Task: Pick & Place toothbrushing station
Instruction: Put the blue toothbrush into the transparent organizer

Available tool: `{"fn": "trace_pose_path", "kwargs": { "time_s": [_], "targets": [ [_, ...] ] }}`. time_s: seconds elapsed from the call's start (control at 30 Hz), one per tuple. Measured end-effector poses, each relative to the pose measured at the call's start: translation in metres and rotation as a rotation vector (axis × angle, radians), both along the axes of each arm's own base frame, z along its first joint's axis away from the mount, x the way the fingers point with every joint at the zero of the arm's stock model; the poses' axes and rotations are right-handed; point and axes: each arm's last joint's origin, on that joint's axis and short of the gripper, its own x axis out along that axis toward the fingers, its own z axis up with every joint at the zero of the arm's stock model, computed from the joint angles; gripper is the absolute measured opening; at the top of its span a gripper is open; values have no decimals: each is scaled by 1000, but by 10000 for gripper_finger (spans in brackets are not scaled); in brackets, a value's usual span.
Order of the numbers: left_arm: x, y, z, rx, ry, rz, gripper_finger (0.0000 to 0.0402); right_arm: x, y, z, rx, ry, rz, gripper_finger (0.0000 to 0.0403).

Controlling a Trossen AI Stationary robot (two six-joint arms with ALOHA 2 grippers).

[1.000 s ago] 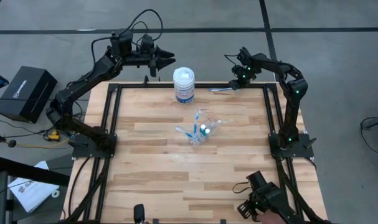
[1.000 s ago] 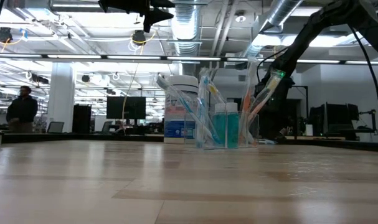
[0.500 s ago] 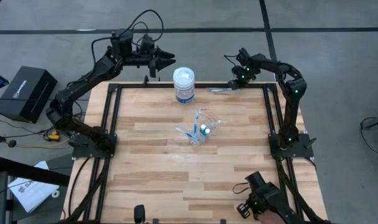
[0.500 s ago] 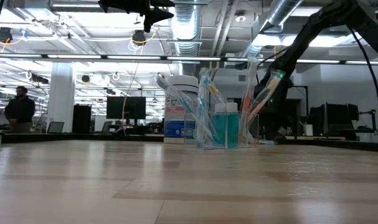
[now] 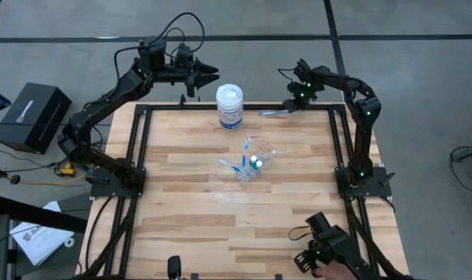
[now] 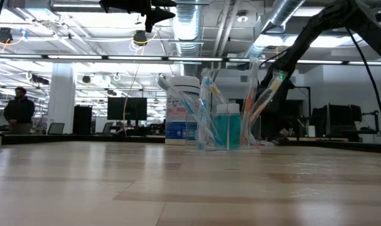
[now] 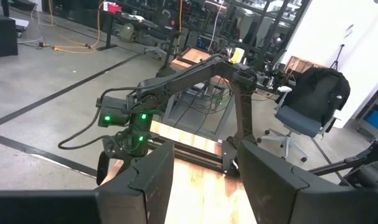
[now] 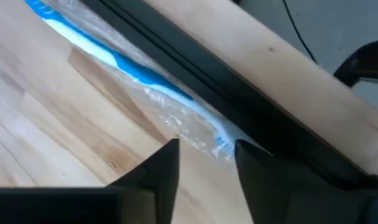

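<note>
The toothbrush's bristle end lies next to the frame rail, barely within the fingers of the robot's right gripper, so that gripper should open and pinch further along at the toothbrush's neck (image 8: 200,111).
The see-through holder (image 5: 251,162) stands at the table's middle with blue-and-white toothbrushes (image 5: 237,163) and small cylinders (image 6: 228,129) in it. A blue toothbrush in a clear wrapper (image 5: 273,113) lies flat along the far frame rail (image 8: 195,56). My right gripper (image 8: 207,155) points steeply down over the wrapper's end (image 8: 221,144), fingers apart on either side of it. My left gripper (image 7: 204,180) hangs open and empty, high beyond the table's far left edge (image 5: 211,74). My right gripper comes at the wrapped toothbrush's end (image 8: 221,144) from above. The wrapper's crumpled tip lies by one fingertip (image 8: 241,149). Whether the finger touches it I cannot tell. The toothbrush lies flat on the wood beside the rail.
A white jar with a blue label (image 5: 229,106) stands at the far edge, between the two grippers. A black metal frame (image 5: 138,148) runs round the tabletop. Bare wood stretches from the holder to the near edge (image 5: 236,233).
</note>
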Motion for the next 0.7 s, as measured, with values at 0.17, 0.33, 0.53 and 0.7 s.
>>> {"fn": "trace_pose_path", "kwargs": {
  "time_s": [0.17, 0.33, 0.53, 0.7],
  "targets": [
    [1, 1, -6, -13, 13, 0, 172, 3, -2, 9, -2, 9, 27, 188],
    [1, 1, -12, -25, 25, 0, 172, 4, -4, 7, -19, 0, 32, 194],
    [2, 2, -17, -37, 33, 1, 172, 2, -6, -1, 15, 1, 33, 175],
    [1, 4, -23, -46, 43, 7, 172, 3, -6, -3, 19, 2, 35, 165]
  ]
}}
